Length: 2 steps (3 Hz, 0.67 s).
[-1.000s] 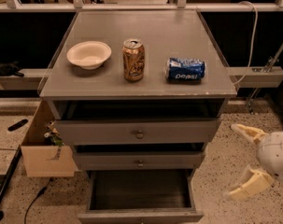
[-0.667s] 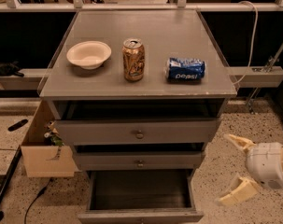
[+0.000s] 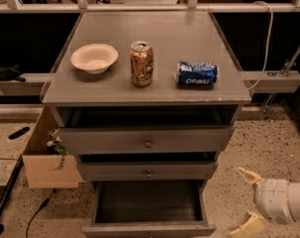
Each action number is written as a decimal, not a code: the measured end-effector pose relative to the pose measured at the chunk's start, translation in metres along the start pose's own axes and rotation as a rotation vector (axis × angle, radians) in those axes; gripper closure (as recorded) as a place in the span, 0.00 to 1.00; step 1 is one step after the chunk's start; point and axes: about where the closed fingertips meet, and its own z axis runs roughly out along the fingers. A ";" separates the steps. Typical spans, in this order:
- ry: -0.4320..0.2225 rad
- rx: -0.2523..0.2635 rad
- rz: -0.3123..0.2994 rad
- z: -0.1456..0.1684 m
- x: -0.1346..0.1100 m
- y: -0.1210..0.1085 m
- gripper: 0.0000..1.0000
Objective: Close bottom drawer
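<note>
The bottom drawer's front corner (image 3: 206,222) on the side nearest my gripper is next, and my gripper should close first, then go there to push the drawer shut.
The bottom drawer (image 3: 148,204) is the lowest of three grey drawers and stands pulled far out, its dark box interior showing and its front edge along the frame's bottom. Its knob is out of view. My gripper (image 3: 246,201) is low at the right, beside the drawer's right side and apart from it. Its two cream fingers (image 3: 249,175) are spread wide with nothing between them. The white wrist lies at the right edge.
The top drawer (image 3: 147,141) and middle drawer (image 3: 147,171) stand slightly out. On the cabinet top (image 3: 189,43) are a white bowl (image 3: 94,57), an upright gold can (image 3: 141,63) and a lying Pepsi can (image 3: 197,74). A cardboard box (image 3: 45,162) stands at the left.
My gripper has moved left and down, towards the open bottom drawer's right side. The drawers and the things on the cabinet have not moved.
</note>
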 end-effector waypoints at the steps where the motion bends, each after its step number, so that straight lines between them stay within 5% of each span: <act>1: 0.000 -0.001 0.000 0.001 0.001 0.000 0.00; 2: 0.007 0.015 -0.020 0.028 0.014 -0.014 0.00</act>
